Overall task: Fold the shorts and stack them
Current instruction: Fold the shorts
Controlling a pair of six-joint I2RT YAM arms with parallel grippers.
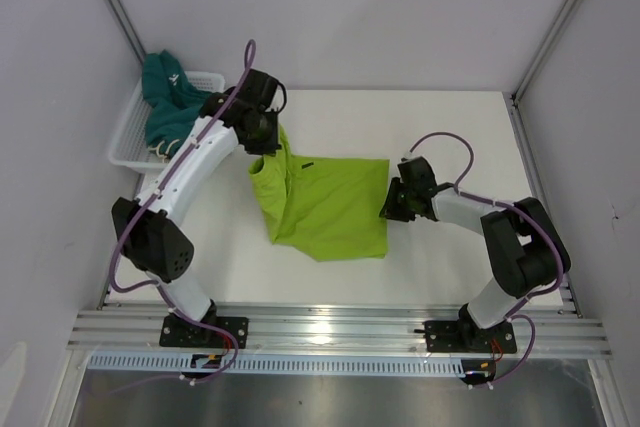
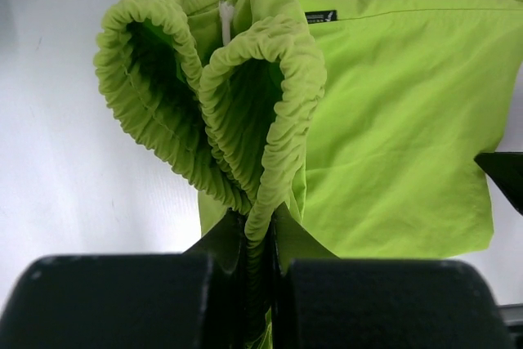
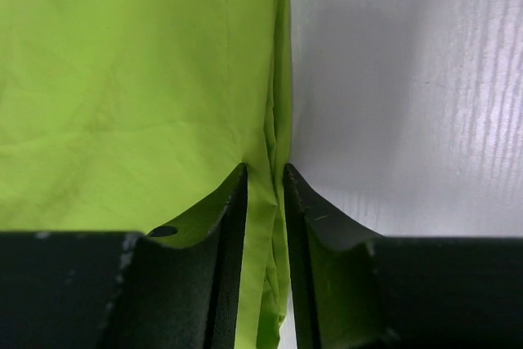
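Next, my left gripper lets go of the waistband just inside the hem edge of the green shorts (image 1: 361,200) (image 2: 426,123), near my right gripper.
The lime green shorts (image 1: 325,205) lie in the middle of the white table, partly folded. My left gripper (image 1: 262,137) is shut on their gathered elastic waistband (image 2: 261,120) at the top left corner and lifts it a little. My right gripper (image 1: 392,203) is shut on the hem edge (image 3: 270,161) at the right side of the green shorts. A white drawstring end (image 2: 225,18) shows by the waistband. The dark teal shorts (image 1: 168,97) hang in and over the white mesh basket (image 1: 135,137) at the far left.
The basket stands against the left wall. Metal frame posts rise at the back corners, and an aluminium rail (image 1: 340,332) runs along the near edge. White enclosure walls close in the table.
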